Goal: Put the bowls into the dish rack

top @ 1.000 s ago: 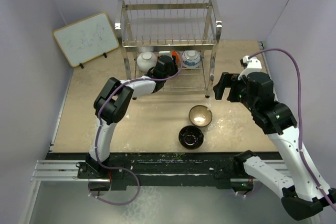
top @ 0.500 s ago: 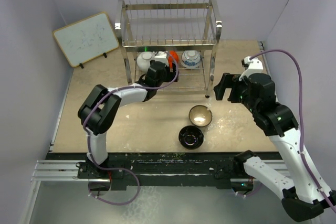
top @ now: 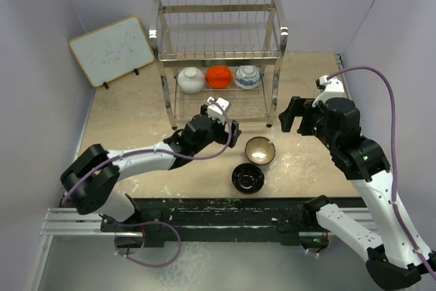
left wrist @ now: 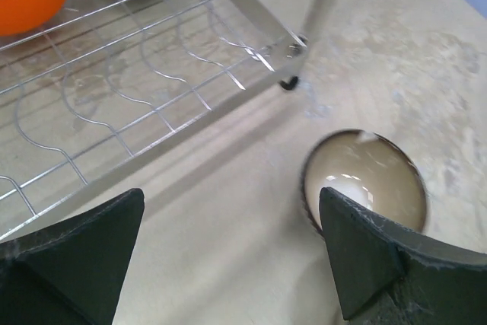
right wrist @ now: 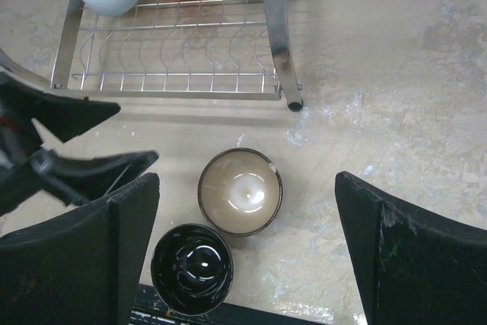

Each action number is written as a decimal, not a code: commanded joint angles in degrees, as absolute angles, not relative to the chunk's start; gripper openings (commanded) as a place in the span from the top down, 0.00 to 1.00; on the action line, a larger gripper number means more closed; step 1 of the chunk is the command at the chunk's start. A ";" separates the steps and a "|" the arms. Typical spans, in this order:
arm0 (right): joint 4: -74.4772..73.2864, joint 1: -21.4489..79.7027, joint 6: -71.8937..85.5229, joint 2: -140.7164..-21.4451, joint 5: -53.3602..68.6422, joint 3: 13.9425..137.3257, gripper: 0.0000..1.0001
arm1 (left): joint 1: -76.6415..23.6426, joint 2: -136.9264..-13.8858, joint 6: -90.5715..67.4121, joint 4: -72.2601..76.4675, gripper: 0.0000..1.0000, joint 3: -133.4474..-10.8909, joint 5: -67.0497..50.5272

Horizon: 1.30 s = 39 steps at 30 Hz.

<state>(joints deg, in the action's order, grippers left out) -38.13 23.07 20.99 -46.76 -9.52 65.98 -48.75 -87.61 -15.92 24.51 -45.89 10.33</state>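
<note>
The black bowl is next for my left gripper, which should go to it and close on its rim [top: 250, 193] at the side nearest the table's front edge.
The steel dish rack [top: 219, 52] stands at the back. On its lower shelf sit the white bowl [top: 191, 80], the orange-red bowl [top: 219, 76] and the blue-and-white bowl [top: 248, 76]. The tan bowl [top: 260, 150] and the black bowl [top: 247, 178] stand upright on the table in front. My left gripper [top: 230, 129] is open and empty, just in front of the rack and left of the tan bowl [left wrist: 365, 180]. My right gripper [top: 294, 115] is open and empty, high above the tan bowl [right wrist: 240, 191] and the black bowl [right wrist: 191, 267].
A white wood-framed board [top: 112, 50] leans at the back left. The rack's front right leg [right wrist: 289, 100] stands close behind the tan bowl. The black bowl sits near the table's front edge [top: 204, 204]. Walls close in on both sides.
My left gripper has drawn back out of the rack's lower shelf toward the front right, leaving the orange-red bowl between the other two. The right arm has barely moved.
</note>
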 commanded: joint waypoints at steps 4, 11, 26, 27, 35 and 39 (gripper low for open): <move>-40.03 22.85 21.26 -45.47 -11.15 69.51 0.02 | -59.65 -72.78 -13.34 18.73 0.01 -41.69 12.34; -41.67 22.85 21.45 -44.54 -13.18 70.63 0.01 | -77.25 -72.44 -14.08 10.42 0.05 -43.95 20.55; -44.27 22.85 21.98 -42.90 -12.35 73.11 0.02 | -88.51 -96.31 -13.74 9.23 0.11 -56.37 27.93; -44.35 22.85 21.98 -42.85 -12.43 73.20 0.02 | -88.51 -97.86 -13.23 8.55 0.11 -57.86 28.49; -44.29 22.79 21.53 -42.81 -12.83 72.86 0.01 | -85.85 -104.67 -16.93 3.39 0.14 -63.54 32.83; -43.83 22.85 21.69 -42.96 -12.88 72.29 0.01 | -84.57 -104.57 -17.48 4.28 0.27 -62.51 31.87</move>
